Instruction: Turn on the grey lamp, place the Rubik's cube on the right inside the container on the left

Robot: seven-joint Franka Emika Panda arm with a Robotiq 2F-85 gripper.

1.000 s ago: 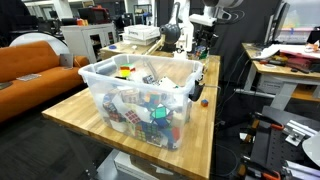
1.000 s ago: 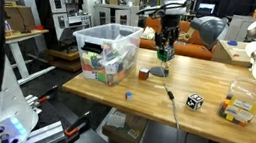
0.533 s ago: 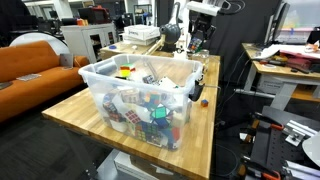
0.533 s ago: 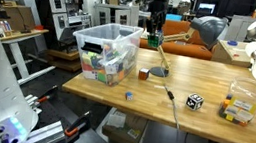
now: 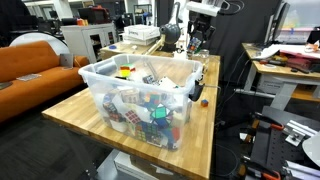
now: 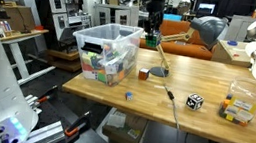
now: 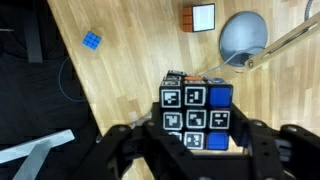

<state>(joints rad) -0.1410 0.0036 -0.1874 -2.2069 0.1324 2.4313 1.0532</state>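
Note:
The Rubik's cube will be released from my gripper onto the mixed cubes in the container's end [image 5: 164, 82] closest to the tiny blue cube. The Rubik's cube now hangs high over the table.
My gripper [image 7: 196, 132] is shut on the Rubik's cube [image 7: 195, 108], which shows black-and-white patterned stickers and blue ones, with an orange-red edge behind. In an exterior view the gripper [image 6: 152, 27] hangs high over the table, between the container [image 6: 121, 52] and the grey lamp [image 6: 206, 30]. The see-through container [image 5: 100, 72] is full of mixed cubes. The lamp's base [image 7: 243, 35] lies below me on the wood in the wrist view, under a thin angled arm.
On the wooden table lie a brown-and-white cube [image 7: 203, 17], a tiny blue cube [image 7: 92, 40], a black-and-white cube [image 6: 194, 101] and a small clear box of cubes [image 6: 239, 105]. A red cube [image 5: 204, 101] sits beside the container. A cable runs across the table.
Over the last second my gripper rose a little higher over the table with the cube and shifted toward the container. It has held still for the last half second.

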